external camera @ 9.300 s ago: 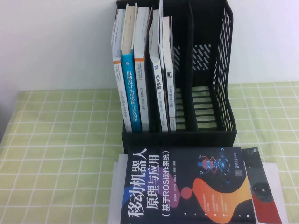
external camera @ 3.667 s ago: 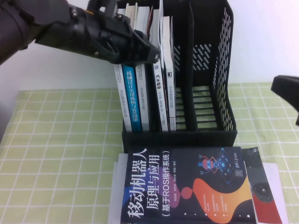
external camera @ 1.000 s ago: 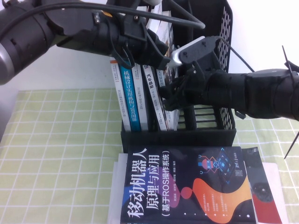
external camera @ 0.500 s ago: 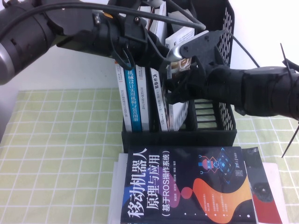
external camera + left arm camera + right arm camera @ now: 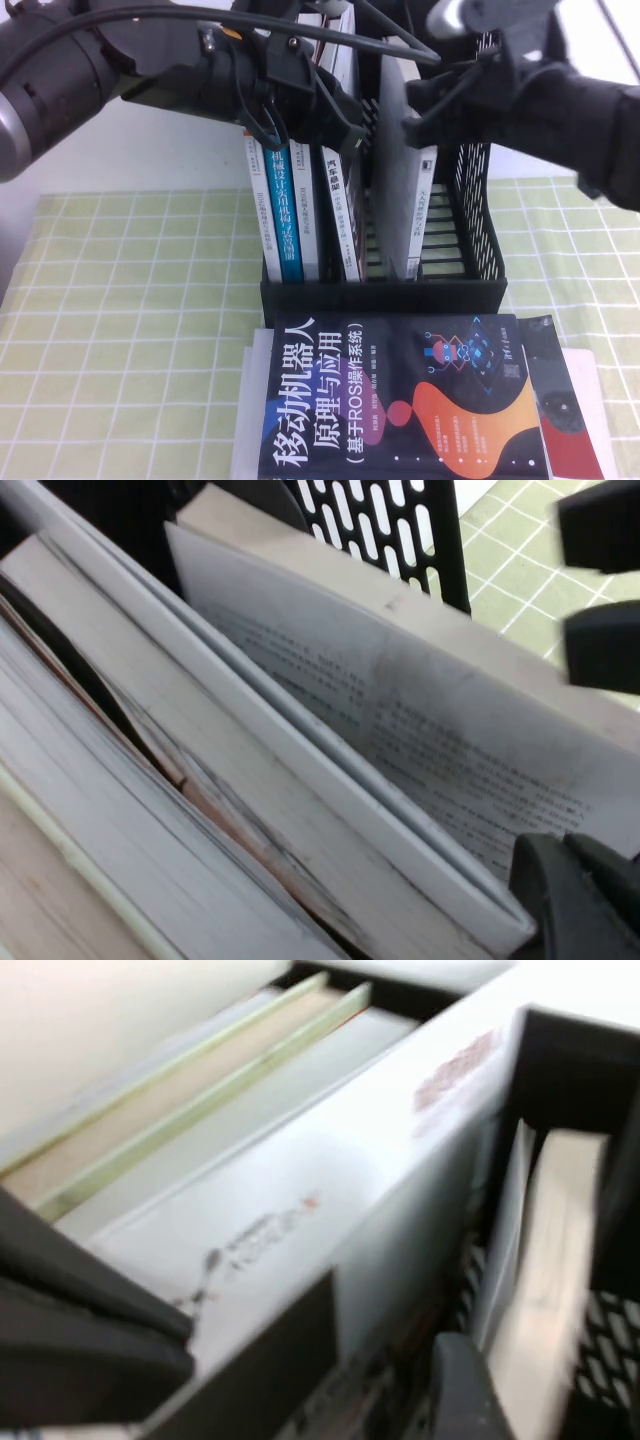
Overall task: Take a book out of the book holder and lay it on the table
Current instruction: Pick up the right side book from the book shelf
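Note:
My right gripper is only at the deep-leaning grey book's top edge in the holder, so I need to grip lower around its spine (image 5: 420, 212) before lifting.
The black book holder (image 5: 380, 295) stands at the back of the green checked table (image 5: 130, 300). My right gripper (image 5: 420, 115) comes in from the upper right and is open at the top edge of the book (image 5: 400, 190). The book's pale grey cover faces me, the book standing on the holder's floor and leaning. In the right wrist view one finger (image 5: 462, 1390) lies beside its page edge (image 5: 545, 1280). My left gripper (image 5: 335, 125) is shut, its tips (image 5: 575, 890) against the books left in the holder. The book's pale grey cover (image 5: 450, 710) leans away from them.
Several upright books stay in the holder, among them a blue-spined one (image 5: 280, 210) and a white one (image 5: 345, 200). A large navy book (image 5: 400, 400) lies flat in front of the holder on other flat things. Open cloth lies to the left and right.
My right gripper has risen and swung right, pushing the book away from its neighbours. The left arm has risen and come in to the books.

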